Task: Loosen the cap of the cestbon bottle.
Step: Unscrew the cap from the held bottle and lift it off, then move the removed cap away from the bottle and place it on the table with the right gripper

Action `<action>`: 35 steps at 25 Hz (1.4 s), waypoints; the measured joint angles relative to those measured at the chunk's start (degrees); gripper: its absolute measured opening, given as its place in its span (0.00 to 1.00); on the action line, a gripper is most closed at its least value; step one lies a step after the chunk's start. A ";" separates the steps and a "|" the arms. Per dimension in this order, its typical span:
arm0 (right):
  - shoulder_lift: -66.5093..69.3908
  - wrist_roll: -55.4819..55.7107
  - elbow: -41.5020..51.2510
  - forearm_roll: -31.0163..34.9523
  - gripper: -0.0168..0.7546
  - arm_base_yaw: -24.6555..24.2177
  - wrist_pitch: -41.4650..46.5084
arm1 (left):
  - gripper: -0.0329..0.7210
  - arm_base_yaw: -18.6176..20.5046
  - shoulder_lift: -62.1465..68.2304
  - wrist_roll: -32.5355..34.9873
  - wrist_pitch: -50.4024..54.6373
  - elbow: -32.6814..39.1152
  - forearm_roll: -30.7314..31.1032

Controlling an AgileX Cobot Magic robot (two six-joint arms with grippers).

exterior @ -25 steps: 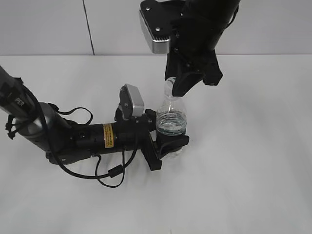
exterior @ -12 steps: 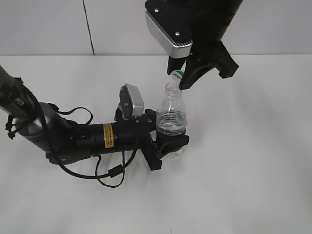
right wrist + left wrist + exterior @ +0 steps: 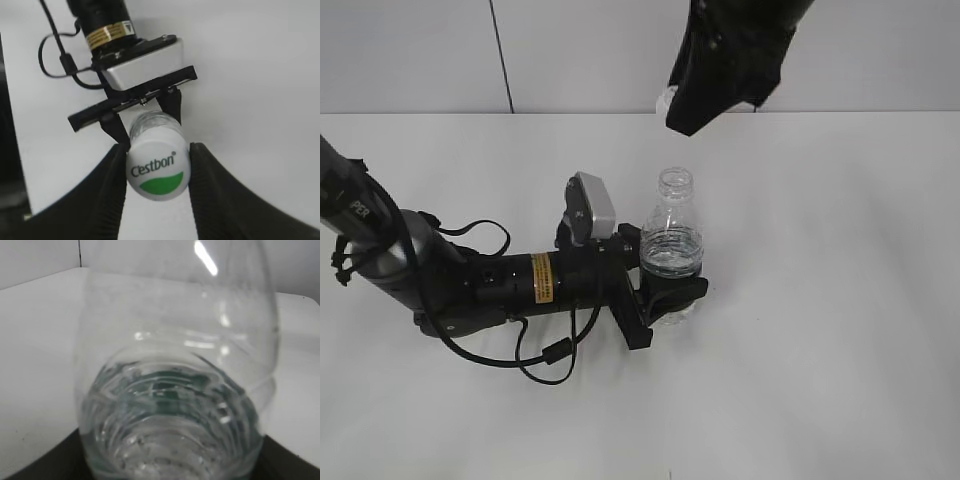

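Next, I release the white cap from my right gripper on the bare table point(image 3: 818, 228) past the bottle, away from my left gripper.
The cestbon bottle point(image 3: 672, 250), clear and ribbed with a little water in it, stands upright on the white table. My left gripper point(image 3: 666, 272) lies low on the table and is shut on the bottle's lower body. The bottle point(image 3: 175, 390) fills the left wrist view. Its neck point(image 3: 675, 183) is bare and uncovered. The white cap point(image 3: 157, 170), with green mark and lettering, sits clamped between the fingers of my right gripper point(image 3: 157, 150). That gripper point(image 3: 686, 112) hangs well above the bottle, with a sliver of the cap point(image 3: 666, 98) showing at its left edge.
The left arm point(image 3: 470, 285) stretches across the table from the left edge, with a loose black cable point(image 3: 548, 357) looped in front of it. A pale wall with a dark vertical seam point(image 3: 500, 55) closes the back of the table.
My right gripper has risen from the bottle's neck with the cap in it, and the cap has come off. The bottle's mouth now shows bare. The left gripper and bottle have not moved.
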 joint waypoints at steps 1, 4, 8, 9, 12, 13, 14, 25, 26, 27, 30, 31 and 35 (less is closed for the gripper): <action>-0.61 5.63 0.00 0.00 0.40 0.00 0.00 | 0.58 0.00 0.00 0.00 0.00 0.00 0.00; -1.66 23.40 0.00 -1.87 0.40 0.00 0.00 | 0.58 0.00 0.00 0.00 0.00 0.00 -0.09; -1.64 42.56 0.00 -9.12 0.40 -0.07 0.00 | 0.58 0.00 0.00 0.00 0.00 0.00 -0.09; -1.45 46.53 0.00 -11.46 0.40 -0.34 0.00 | 0.58 0.00 0.00 0.00 0.00 0.00 -0.09; -0.11 52.87 0.00 -14.70 0.40 -2.61 0.00 | 0.58 0.00 0.00 0.00 0.04 0.00 -0.09; 0.53 53.63 0.00 -14.75 0.40 -4.17 -0.33 | 0.58 0.00 0.00 0.00 0.04 0.00 -0.09; 1.25 54.19 0.00 -14.75 0.40 -5.69 -1.05 | 0.58 0.00 0.00 0.00 0.04 0.00 -0.09; 13.55 54.74 0.45 -13.35 0.40 -22.08 -7.56 | 0.58 0.00 0.00 0.00 -0.01 0.00 -0.09; 15.30 54.37 0.45 -12.61 0.40 -22.95 -7.56 | 0.58 0.00 0.00 0.00 -0.01 0.00 -0.09; 16.56 54.05 0.45 -11.99 0.40 -23.69 -7.69 | 0.58 0.00 0.00 0.00 -0.01 0.00 -0.09; 20.43 53.49 0.53 -11.30 0.40 -24.65 -7.89 | 0.58 0.00 0.00 0.00 -0.07 0.00 -0.12; 21.65 53.02 0.53 -11.18 0.40 -24.72 -8.21 | 0.58 0.00 0.00 0.00 -0.07 0.00 -0.12; 25.25 52.49 0.60 -10.61 0.40 -24.72 -10.30 | 0.58 0.00 0.00 0.00 -0.07 0.00 -0.12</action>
